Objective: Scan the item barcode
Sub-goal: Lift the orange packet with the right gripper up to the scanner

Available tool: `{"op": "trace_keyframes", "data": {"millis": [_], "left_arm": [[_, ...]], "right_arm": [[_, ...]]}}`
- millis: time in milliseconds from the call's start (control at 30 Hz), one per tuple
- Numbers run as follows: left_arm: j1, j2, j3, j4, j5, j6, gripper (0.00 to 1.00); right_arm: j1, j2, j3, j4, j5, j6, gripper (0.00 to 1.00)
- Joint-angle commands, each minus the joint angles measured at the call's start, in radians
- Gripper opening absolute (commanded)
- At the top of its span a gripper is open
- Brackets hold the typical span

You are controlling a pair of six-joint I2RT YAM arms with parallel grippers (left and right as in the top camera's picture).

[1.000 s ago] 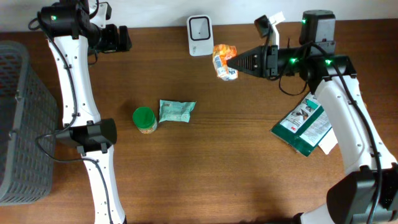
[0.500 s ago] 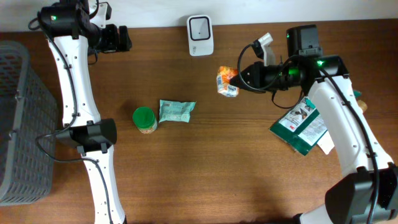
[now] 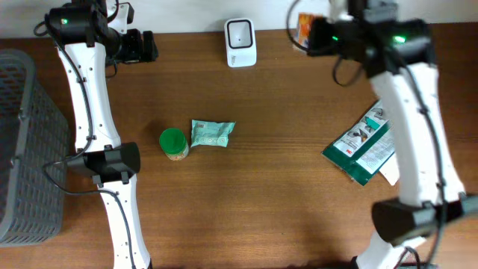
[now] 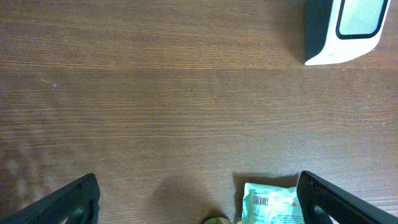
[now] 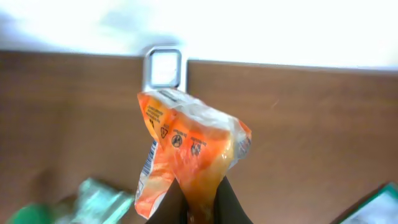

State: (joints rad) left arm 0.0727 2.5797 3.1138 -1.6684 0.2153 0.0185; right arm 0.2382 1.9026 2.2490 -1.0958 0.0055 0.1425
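Observation:
The robot's right gripper should release the orange snack packet, now raised high over the table's back edge, on the dark green bag's edge [image 3: 393, 143] next to the white item.
The orange snack packet [image 3: 303, 28] hangs pinched in my right gripper [image 3: 317, 35], raised high over the table's back edge, to the right of the white scanner [image 3: 240, 33]. In the right wrist view the packet [image 5: 186, 146] bulges up out of the shut gripper [image 5: 200, 208], a barcode strip runs down its left edge, and the scanner [image 5: 165, 67] stands apart beyond it. My left gripper [image 3: 146, 46] stays open at the back left, holding nothing; its view shows the gripper [image 4: 199, 211] over bare wood and the scanner [image 4: 348, 28] at the top right.
A teal packet [image 3: 211, 133] and a green-lidded jar [image 3: 173, 143] lie left of centre. A dark green bag [image 3: 362, 149] lies on the right. A grey mesh basket [image 3: 22, 149] stands along the left edge. The teal packet [image 4: 270, 204] shows a small barcode.
My right arm has swung the orange packet back, from beside the scanner to high over the back edge. The left arm has not moved.

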Motion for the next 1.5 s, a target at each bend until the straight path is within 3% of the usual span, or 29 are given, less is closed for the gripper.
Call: {"op": "trace_keyframes", "data": {"millis": [0, 167, 333, 500, 700, 1133, 1467], "left_arm": [[0.000, 0.006, 0.016, -0.002, -0.003, 0.005, 0.99], [0.000, 0.006, 0.016, -0.002, -0.003, 0.005, 0.99], [0.000, 0.006, 0.016, -0.002, -0.003, 0.005, 0.99], [0.000, 0.006, 0.016, -0.002, -0.003, 0.005, 0.99], [0.000, 0.006, 0.016, -0.002, -0.003, 0.005, 0.99], [0.000, 0.006, 0.016, -0.002, -0.003, 0.005, 0.99], [0.000, 0.006, 0.016, -0.002, -0.003, 0.005, 0.99]], "right_arm": [[0.101, 0.129, 0.021, 0.123, 0.404, -0.185, 0.04], [0.193, 0.288, 0.020, 0.400, 0.597, -0.432, 0.04], [0.229, 0.443, 0.019, 0.652, 0.609, -0.719, 0.04], [0.239, 0.549, 0.019, 0.772, 0.609, -0.971, 0.04], [0.239, 0.608, 0.018, 0.814, 0.584, -1.109, 0.04], [0.242, 0.610, 0.016, 0.795, 0.551, -1.091, 0.04], [0.234, 0.360, 0.016, 0.532, 0.371, -0.696, 0.04]]}}
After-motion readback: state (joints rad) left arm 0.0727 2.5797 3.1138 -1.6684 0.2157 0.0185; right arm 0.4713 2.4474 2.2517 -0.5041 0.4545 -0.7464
